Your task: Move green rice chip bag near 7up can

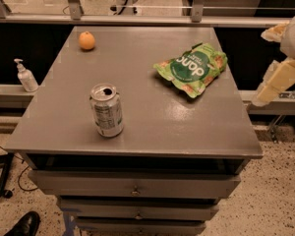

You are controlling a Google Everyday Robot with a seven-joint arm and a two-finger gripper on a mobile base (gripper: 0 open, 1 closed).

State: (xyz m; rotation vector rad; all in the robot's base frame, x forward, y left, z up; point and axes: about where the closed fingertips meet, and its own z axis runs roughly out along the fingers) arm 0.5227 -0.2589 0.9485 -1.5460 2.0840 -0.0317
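My gripper will close on the back end (216, 53) of the green rice chip bag, the end farthest from the 7up can.
The green rice chip bag (192, 69) lies flat on the grey table top (152, 117), toward the back right. The 7up can (106, 110) stands upright near the front left, its pull-tab top open. The two are well apart. My gripper (278, 77) shows as cream-white parts at the right edge of the camera view, off the table's right side, level with the bag. It holds nothing that I can see and touches neither object.
A small orange fruit (86, 41) sits at the table's back left. A soap dispenser (25, 75) stands on a ledge left of the table. Drawers (135, 186) run below the front edge. A railing (137, 17) runs behind. A shoe (24, 224) is at bottom left.
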